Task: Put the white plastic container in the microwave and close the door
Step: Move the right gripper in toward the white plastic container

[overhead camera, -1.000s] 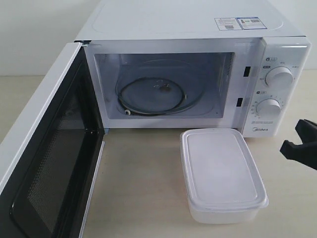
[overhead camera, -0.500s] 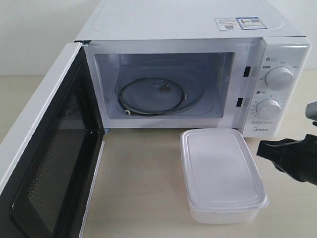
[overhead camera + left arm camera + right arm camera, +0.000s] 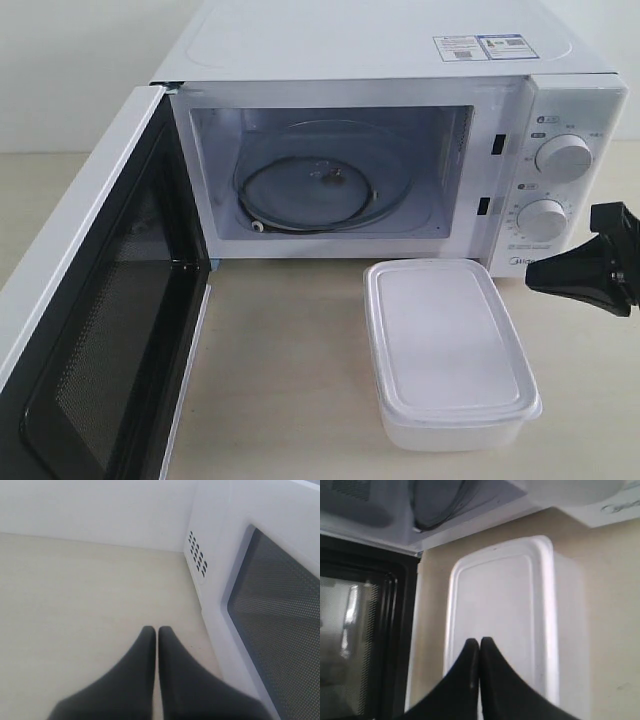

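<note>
The middle of the lid's long edge (image 3: 514, 341) (image 3: 550, 647), on the side of the white plastic container away from the open door, is the spot my right gripper needs to close on.
The white plastic container (image 3: 448, 350) (image 3: 505, 615) rests lidded on the table in front of the microwave (image 3: 400, 60), below its dial panel. The door (image 3: 90, 330) hangs wide open to the left, its black perforated inner face showing; the cavity with the glass turntable (image 3: 310, 190) holds nothing else. My right gripper (image 3: 535, 272) (image 3: 479, 641) is shut and empty, hovering just right of the container with its tips pointing towards it. My left gripper (image 3: 156, 630) is shut and empty over bare table, beside the door's outer window (image 3: 280, 620); it is out of sight in the exterior view.
Two round dials (image 3: 562, 155) sit on the microwave's right panel, just above the right gripper. The open door (image 3: 365, 630) stands left of the container. Beige tabletop (image 3: 290, 360) lies between door and container. A white wall (image 3: 100, 505) backs the table.
The right gripper has come in from the right edge towards the container and risen slightly, its tips now near the container's right side. The container, door and left gripper have not moved.
</note>
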